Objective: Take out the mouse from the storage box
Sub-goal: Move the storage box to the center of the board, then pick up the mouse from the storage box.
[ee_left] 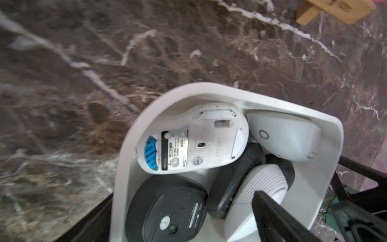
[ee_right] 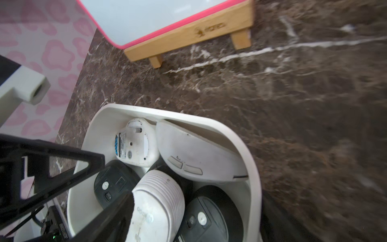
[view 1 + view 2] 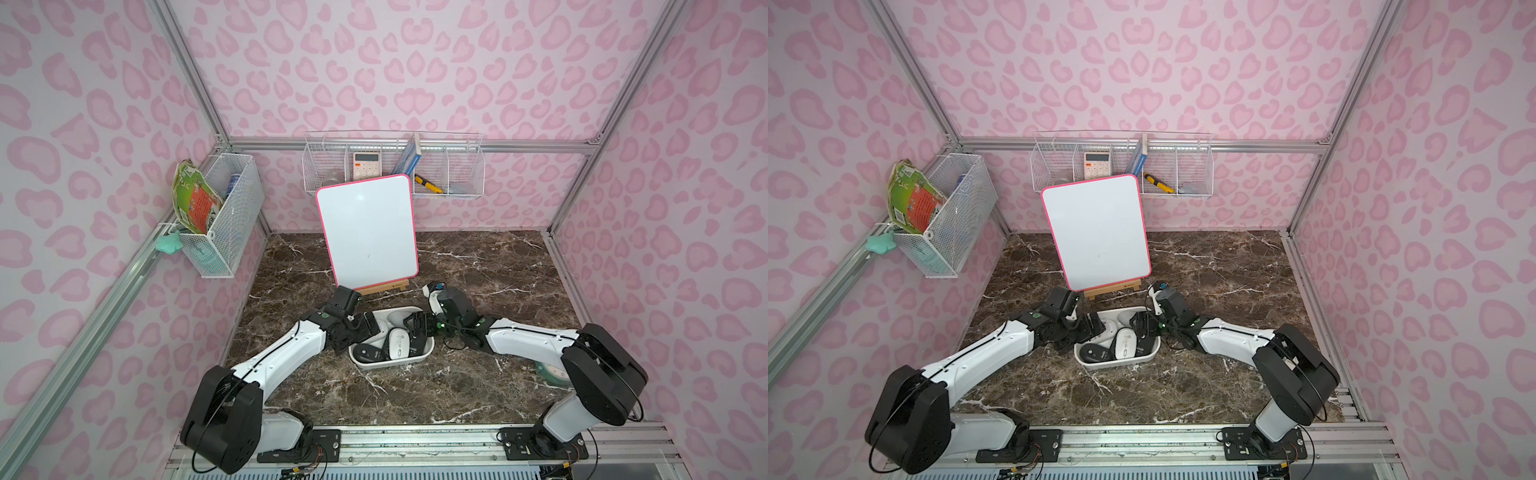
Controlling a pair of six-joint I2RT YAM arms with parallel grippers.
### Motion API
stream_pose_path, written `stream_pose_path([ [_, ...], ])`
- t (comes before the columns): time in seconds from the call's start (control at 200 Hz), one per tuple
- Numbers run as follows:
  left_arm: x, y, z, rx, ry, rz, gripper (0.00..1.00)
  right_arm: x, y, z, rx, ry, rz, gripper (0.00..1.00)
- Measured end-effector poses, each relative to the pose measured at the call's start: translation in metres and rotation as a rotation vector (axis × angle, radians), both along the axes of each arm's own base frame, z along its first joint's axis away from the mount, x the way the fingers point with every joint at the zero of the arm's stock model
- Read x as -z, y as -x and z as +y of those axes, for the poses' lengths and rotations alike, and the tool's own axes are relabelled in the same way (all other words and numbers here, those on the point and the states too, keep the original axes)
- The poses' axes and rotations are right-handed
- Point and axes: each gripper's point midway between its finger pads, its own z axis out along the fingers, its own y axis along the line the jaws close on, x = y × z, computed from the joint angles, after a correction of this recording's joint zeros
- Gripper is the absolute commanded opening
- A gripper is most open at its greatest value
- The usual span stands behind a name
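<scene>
Next, I close my left gripper across the smooth near end [image 3: 398, 351] [image 1: 238, 225] of the ribbed white mouse, which is lying on top in the middle of the storage box.
The storage box [image 3: 386, 365] [image 3: 1113, 365], a shallow white tub, sits mid-table and holds several mice. A ribbed white mouse [image 3: 398, 343] [image 1: 261, 184] [image 2: 161, 201] lies on top in the middle. Around it are black mice turned underside up [image 1: 167, 211] [image 2: 211, 215] and a white mouse with a blue sticker [image 1: 192, 138]. My left gripper [image 3: 368, 330] [image 1: 182, 201] is open at the box's left end, one finger outside the wall. My right gripper [image 3: 417, 334] [image 2: 196, 209] is open over the right end. One of its fingers [image 2: 117, 211] is against the ribbed mouse, and the other is outside the wall.
A pink-edged whiteboard [image 3: 368, 232] on a wooden easel [image 2: 188, 35] stands just behind the box. Wire baskets hang on the back wall [image 3: 395, 166] and the left wall [image 3: 220, 212]. A green tape roll [image 3: 550, 372] lies under my right arm.
</scene>
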Motion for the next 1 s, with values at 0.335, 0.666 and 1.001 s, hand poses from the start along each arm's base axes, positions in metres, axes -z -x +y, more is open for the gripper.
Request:
stream_pose_path([
  [0.335,0.0,-0.034,-0.069,0.116,0.01,-0.009,0.98,0.002,-0.023,-0.069,0.183,0.028,0.01,0.97],
  [0.666,-0.007,-0.037,-0.058,0.094,-0.09,0.001,0.97,-0.01,-0.034,-0.11,0.271,0.027,-0.008,1.0],
  [1.001,-0.046,-0.005,-0.057,0.211,-0.227,-0.075,0.97,-0.025,-0.031,-0.166,0.407,0.119,-0.117,1.0],
])
